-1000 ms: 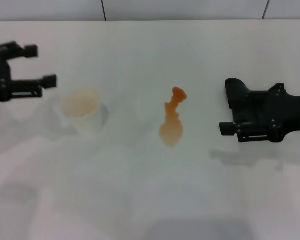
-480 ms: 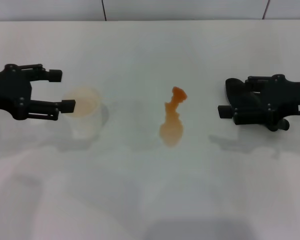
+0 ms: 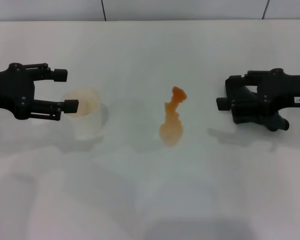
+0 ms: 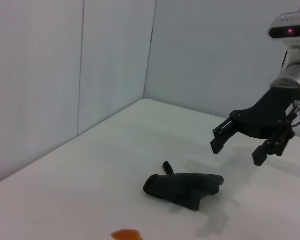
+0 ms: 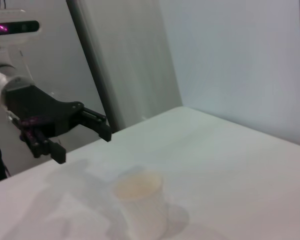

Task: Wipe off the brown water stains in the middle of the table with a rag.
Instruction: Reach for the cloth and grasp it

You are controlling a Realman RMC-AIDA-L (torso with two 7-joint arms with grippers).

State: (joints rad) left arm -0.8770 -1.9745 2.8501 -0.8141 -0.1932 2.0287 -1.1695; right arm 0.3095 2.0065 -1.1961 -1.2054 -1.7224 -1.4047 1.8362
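Observation:
Next, I lower my right gripper to the black rag and close it on the rag's middle [image 3: 248, 99], between the two ends of the rag.
The brown water stains [image 3: 172, 121] form an orange-brown puddle in the middle of the white table [image 3: 150, 190]; a sliver of the stains [image 4: 127, 234] also shows in the left wrist view. The black, lumpy rag [image 4: 183, 185] lies flat on the table to the puddle's right. My right gripper [image 4: 237, 152] hovers well above it, open and not touching it. In the head view the right gripper [image 3: 225, 92] covers most of the rag. My left gripper [image 3: 66, 90] is open at the left, its fingers higher than the rim of a cup.
A translucent whitish cup [image 3: 85, 114] stands left of the puddle, right by the left gripper's fingertips. The right wrist view shows the same cup [image 5: 139, 199] with the left gripper [image 5: 83, 145] above and behind it. Grey wall panels rise behind the table.
My left gripper came in from the far left up to the cup. The right gripper shifted back, over the rag. Rag, cup and puddle have not moved.

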